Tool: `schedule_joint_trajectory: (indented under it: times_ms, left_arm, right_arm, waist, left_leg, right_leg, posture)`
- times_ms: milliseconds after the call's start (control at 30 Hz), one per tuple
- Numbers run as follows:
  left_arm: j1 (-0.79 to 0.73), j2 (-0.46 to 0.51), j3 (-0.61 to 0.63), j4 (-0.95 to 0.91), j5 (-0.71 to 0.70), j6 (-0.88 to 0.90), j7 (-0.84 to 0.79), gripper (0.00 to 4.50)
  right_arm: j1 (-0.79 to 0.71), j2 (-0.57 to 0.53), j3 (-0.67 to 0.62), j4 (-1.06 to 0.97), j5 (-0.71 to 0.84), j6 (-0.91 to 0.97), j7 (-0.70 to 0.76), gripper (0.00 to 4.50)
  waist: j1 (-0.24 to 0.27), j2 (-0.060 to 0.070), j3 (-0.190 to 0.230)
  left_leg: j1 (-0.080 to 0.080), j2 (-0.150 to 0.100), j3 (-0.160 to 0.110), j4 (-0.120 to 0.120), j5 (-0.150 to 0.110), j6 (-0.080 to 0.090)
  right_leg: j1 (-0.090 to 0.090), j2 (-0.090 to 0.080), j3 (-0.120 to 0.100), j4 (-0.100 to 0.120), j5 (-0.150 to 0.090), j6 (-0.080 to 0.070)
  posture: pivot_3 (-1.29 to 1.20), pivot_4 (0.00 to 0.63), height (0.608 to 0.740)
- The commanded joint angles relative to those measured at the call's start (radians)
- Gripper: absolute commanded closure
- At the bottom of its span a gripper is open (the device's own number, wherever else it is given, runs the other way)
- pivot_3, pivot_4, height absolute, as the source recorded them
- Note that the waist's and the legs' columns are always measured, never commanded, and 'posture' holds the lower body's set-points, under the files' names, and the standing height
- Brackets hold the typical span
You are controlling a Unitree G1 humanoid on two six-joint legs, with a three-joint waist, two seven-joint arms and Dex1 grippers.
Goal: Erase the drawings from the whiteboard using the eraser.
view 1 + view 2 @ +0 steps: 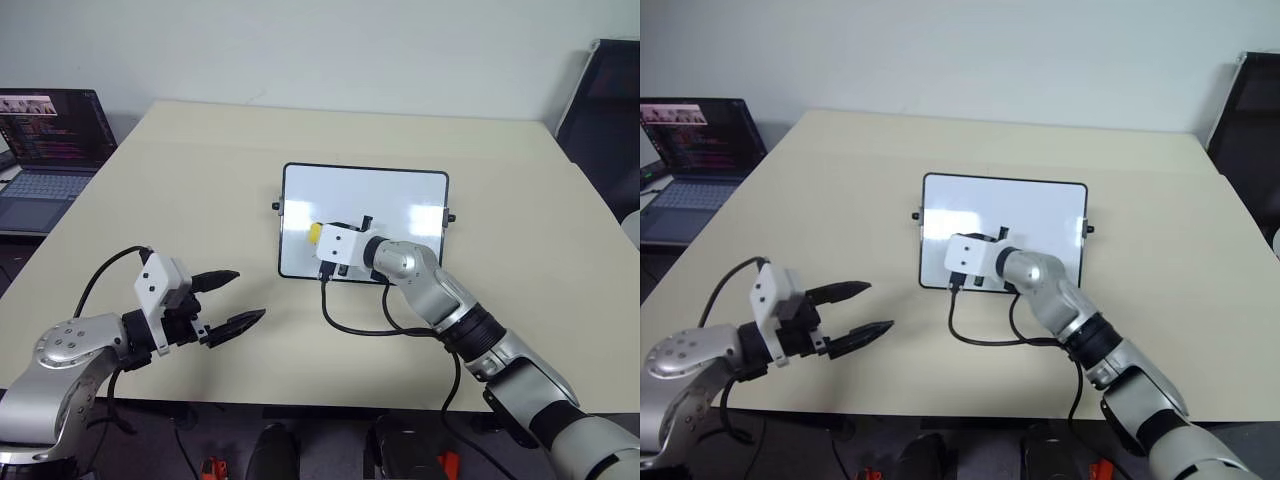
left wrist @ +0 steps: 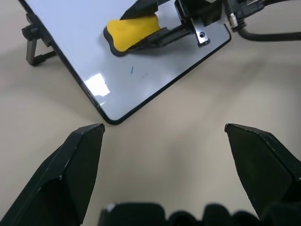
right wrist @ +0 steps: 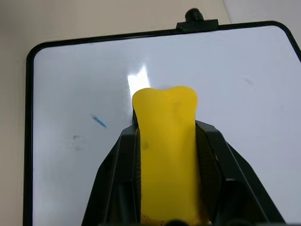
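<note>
My right gripper will let go of the yellow eraser on the beige table [image 1: 507,278] beside the whiteboard, over toward the side where the black chair is.
The whiteboard [image 1: 390,195] lies flat in the middle of the beige table. My right gripper [image 3: 165,134] is shut on the yellow eraser [image 1: 314,233], whose front end sits over the board's left half. One short blue stroke of the drawings [image 3: 99,121] shows on the white surface just beside the eraser's tip, and the same stroke [image 2: 131,70] appears in the left wrist view. A faint grey smudge lies near it. My left gripper [image 1: 250,294] hangs open and empty above the table, off the board's near left corner.
An open laptop [image 1: 50,150] with a dark screen sits beyond the table's far left edge. A black chair [image 1: 610,100] stands at the far right. A black cable [image 1: 350,325] from my right wrist loops over the table in front of the board.
</note>
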Motion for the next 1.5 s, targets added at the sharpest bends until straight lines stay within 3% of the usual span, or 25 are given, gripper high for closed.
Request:
schedule_joint_trajectory:
  times_ms: [33, 133, 333, 500, 800, 1000, 1133, 1200, 1333, 1500]
  left_arm:
    - [0.008, 0.008, 0.038, -0.081, -0.041, 0.025, 0.028, 0.00]
    - [0.011, 0.012, 0.043, -0.109, -0.058, 0.047, 0.045, 0.00]
    - [-0.003, 0.017, 0.061, -0.122, -0.079, 0.079, 0.083, 0.00]
    - [-0.110, 0.016, 0.004, 0.017, -0.020, 0.061, 0.105, 0.00]
    - [-0.192, -0.006, -0.060, 0.127, 0.024, -0.001, 0.065, 0.00]
    - [-0.190, -0.005, -0.072, 0.066, -0.003, 0.002, 0.039, 0.00]
    - [-0.187, 0.009, -0.064, -0.002, -0.040, 0.026, 0.024, 0.00]
    - [-0.219, 0.021, -0.085, -0.014, -0.047, 0.019, -0.005, 0.00]
    - [-0.338, 0.014, -0.169, 0.021, -0.044, -0.021, -0.092, 0.00]
    - [-0.549, -0.094, -0.340, 0.159, 0.015, -0.082, -0.166, 0.00]
  right_arm:
    - [0.043, -0.041, 0.039, -0.017, -0.019, 0.000, 0.101, 3.27]
    - [0.054, -0.042, 0.054, -0.043, -0.023, -0.008, 0.136, 3.27]
    - [0.018, 0.033, 0.009, -0.006, -0.041, -0.049, 0.012, 3.27]
    - [0.025, 0.066, 0.023, 0.002, -0.050, -0.034, 0.014, 3.27]
    - [0.086, -0.058, -0.105, -0.186, 0.007, 0.010, 0.071, 3.27]
    - [0.223, -0.077, -0.305, -0.565, 0.201, 0.219, 0.151, 3.27]
    - [0.312, -0.098, -0.409, -0.733, 0.285, 0.389, 0.157, 3.27]
    - [0.387, -0.102, -0.519, -0.827, 0.316, 0.510, 0.123, 3.27]
    - [0.520, -0.074, -0.705, -0.959, 0.335, 0.732, 0.030, 3.27]
    - [0.617, -0.023, -0.802, -0.990, 0.351, 0.865, -0.070, 3.27]
  waist:
    - [-0.001, 0.000, 0.000]
    - [-0.003, 0.000, 0.000]
    - [-0.006, 0.000, 0.000]
    - [-0.002, 0.001, 0.000]
    - [0.003, 0.001, 0.001]
    - [-0.002, 0.001, 0.001]
    - [0.000, 0.001, 0.001]
    - [0.003, 0.001, 0.001]
    - [0.014, 0.001, 0.001]
    - [0.020, 0.001, 0.001]
  left_leg:
    - [0.000, 0.000, 0.000, 0.000, 0.000, 0.000]
    - [0.000, 0.000, 0.000, 0.000, 0.000, 0.000]
    - [0.000, 0.000, -0.001, 0.000, 0.000, 0.000]
    - [0.000, 0.000, -0.001, 0.000, 0.000, 0.000]
    - [-0.002, 0.000, -0.003, -0.003, 0.000, 0.000]
    - [-0.002, 0.000, -0.003, -0.004, 0.000, -0.001]
    - [-0.002, 0.000, -0.004, -0.005, -0.001, -0.001]
    - [-0.002, 0.000, -0.004, -0.004, -0.001, -0.001]
    - [-0.002, -0.001, -0.004, -0.003, -0.001, -0.002]
    - [-0.002, -0.001, -0.004, -0.002, -0.001, -0.002]
  right_leg:
    - [0.000, 0.000, 0.000, 0.000, 0.000, 0.000]
    - [0.001, 0.000, 0.000, 0.000, 0.000, 0.000]
    - [0.000, 0.001, 0.000, 0.002, 0.000, 0.000]
    - [0.000, 0.001, 0.000, 0.001, -0.001, -0.001]
    - [-0.001, 0.001, -0.003, 0.000, -0.003, -0.002]
    - [-0.002, 0.001, -0.003, 0.003, -0.006, -0.002]
    - [-0.001, 0.001, -0.004, 0.003, -0.008, -0.002]
    - [-0.001, 0.001, -0.004, 0.003, -0.008, -0.003]
    - [0.000, 0.000, -0.004, 0.003, -0.008, -0.003]
    - [0.000, 0.000, -0.004, 0.003, -0.008, -0.003]
  posture:
    - [0.00, 0.150, 0.740]
    - [0.00, 0.150, 0.740]
    - [0.00, 0.150, 0.740]
    - [0.00, 0.150, 0.740]
    - [0.00, 0.150, 0.740]
    - [0.00, 0.150, 0.740]
    - [0.00, 0.150, 0.740]
    - [0.00, 0.150, 0.740]
    - [0.00, 0.150, 0.740]
    - [0.00, 0.150, 0.740]
